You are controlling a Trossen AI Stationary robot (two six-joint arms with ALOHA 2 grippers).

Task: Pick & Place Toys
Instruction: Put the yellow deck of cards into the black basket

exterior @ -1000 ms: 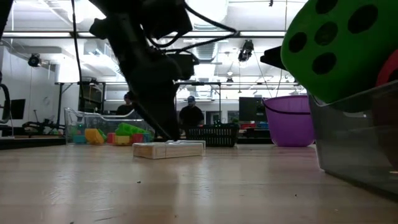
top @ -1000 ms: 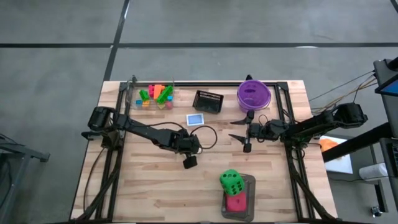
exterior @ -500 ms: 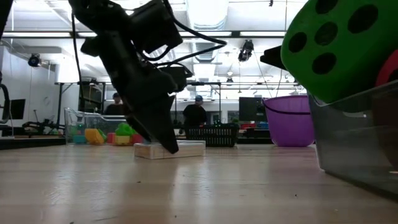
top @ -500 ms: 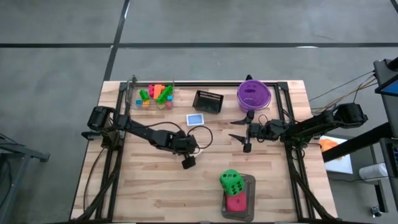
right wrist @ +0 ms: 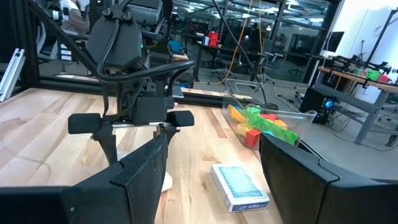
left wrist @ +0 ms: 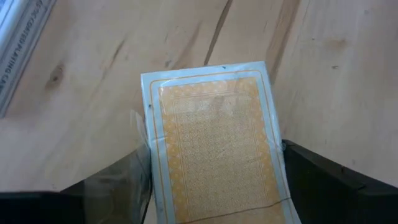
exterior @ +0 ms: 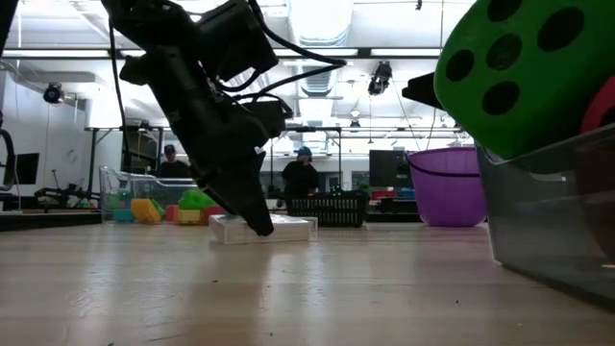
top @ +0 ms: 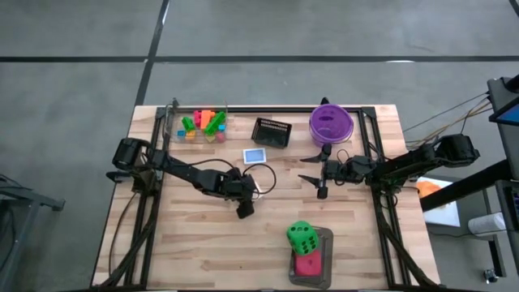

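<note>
The orange card pack sits crooked between my left gripper's fingers, so next I open them, turn the gripper square and close on its long sides point(left wrist: 275, 124) before I lift it.
A card pack point(left wrist: 214, 143) with an orange patterned back and a pale border lies flat on the table. My left gripper point(left wrist: 214, 162) slants down over it near the table's middle point(top: 242, 206), open, with one finger beside each long side. In the high view the gripper hides the pack. The low view shows the pack point(exterior: 283, 229) behind a dark finger point(exterior: 252, 207). A blue card pack point(top: 255, 156) lies farther back. Bright bricks point(top: 203, 123) fill a clear box at the far left. My right gripper point(top: 311, 169) waits open and level on the right. My left gripper has its fingers point(left wrist: 311, 177) close against the pack's two long sides point(left wrist: 277, 168), coming slanting from above and lying along the pack. I cannot tell whether they touch it. The pack lies flat on the table.
A green die point(top: 302, 237) sits on a red die point(top: 306, 264) in a grey tray point(top: 325, 243) near the front edge. A black mesh basket point(top: 272, 131) and a purple bowl point(top: 330, 123) stand at the far side. People point(exterior: 301, 175) stand in the room behind.
My left gripper has sunk toward the orange card pack and tipped a little flatter, its fingertip now down at the pack's level in the low view.
</note>
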